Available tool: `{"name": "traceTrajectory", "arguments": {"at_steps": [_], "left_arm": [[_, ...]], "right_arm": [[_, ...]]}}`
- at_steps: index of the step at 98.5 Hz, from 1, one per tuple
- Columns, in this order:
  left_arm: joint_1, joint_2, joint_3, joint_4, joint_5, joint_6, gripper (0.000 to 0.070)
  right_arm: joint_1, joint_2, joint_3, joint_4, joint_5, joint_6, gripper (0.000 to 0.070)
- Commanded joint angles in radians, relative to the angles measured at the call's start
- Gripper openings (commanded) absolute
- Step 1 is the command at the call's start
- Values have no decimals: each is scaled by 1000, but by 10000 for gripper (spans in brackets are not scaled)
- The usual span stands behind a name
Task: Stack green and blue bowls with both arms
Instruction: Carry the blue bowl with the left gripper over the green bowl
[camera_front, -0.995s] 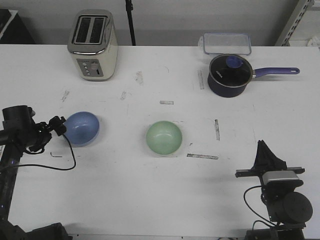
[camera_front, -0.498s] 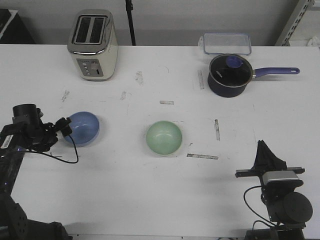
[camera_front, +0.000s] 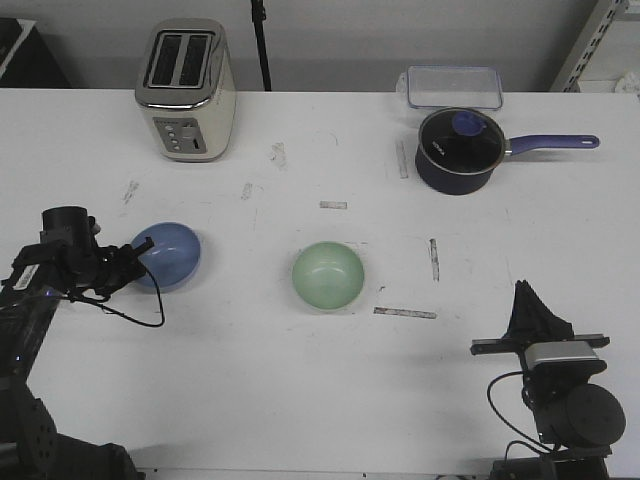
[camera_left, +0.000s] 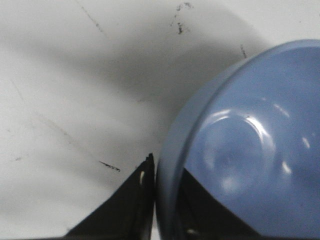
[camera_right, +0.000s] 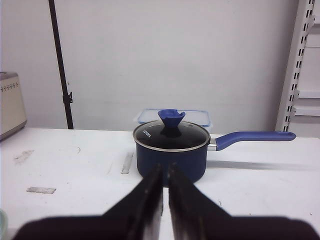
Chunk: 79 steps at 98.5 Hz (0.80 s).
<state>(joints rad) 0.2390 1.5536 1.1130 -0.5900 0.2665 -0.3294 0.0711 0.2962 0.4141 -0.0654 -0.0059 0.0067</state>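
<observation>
Next, I let go of the blue bowl with my left gripper inside the green bowl (camera_front: 333, 277) at the middle of the table.
The blue bowl (camera_front: 170, 256) sits on the white table at the left. My left gripper (camera_front: 141, 252) is shut on its near-left rim. In the left wrist view one finger lies outside the bowl's wall (camera_left: 172, 165) and the other inside, with the left gripper (camera_left: 165, 175) pinching the rim. The green bowl (camera_front: 328, 276) stands upright and alone at the table's middle. My right gripper (camera_front: 521, 290) rests at the front right, far from both bowls. In the right wrist view it (camera_right: 165, 169) is shut with nothing in it.
A toaster (camera_front: 186, 90) stands at the back left. A navy saucepan (camera_front: 458, 150) with a purple handle and a clear lidded box (camera_front: 453, 85) are at the back right; the saucepan (camera_right: 171, 150) faces the right gripper. Tape strips mark the table.
My left gripper has moved right onto the blue bowl's rim and shut on it. The bowl has shifted slightly. The right arm and green bowl have not moved.
</observation>
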Motion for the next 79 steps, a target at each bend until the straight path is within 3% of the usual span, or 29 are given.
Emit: {"name": "traceTrajectory", "arguments": {"at_steps": [1,41,79], "left_arm": [[2,18,21,-3,4,-2,1],[-100,-23,137,-126,5,-27,1],[-386,-8,263,-129,4,-32,1]], "right_arm": [[2,-1,-3,12,-1,-4,15],[2,-1,-3,12,-1,-4,15],[2,-1,-3,12,-1,-4,15]]}}
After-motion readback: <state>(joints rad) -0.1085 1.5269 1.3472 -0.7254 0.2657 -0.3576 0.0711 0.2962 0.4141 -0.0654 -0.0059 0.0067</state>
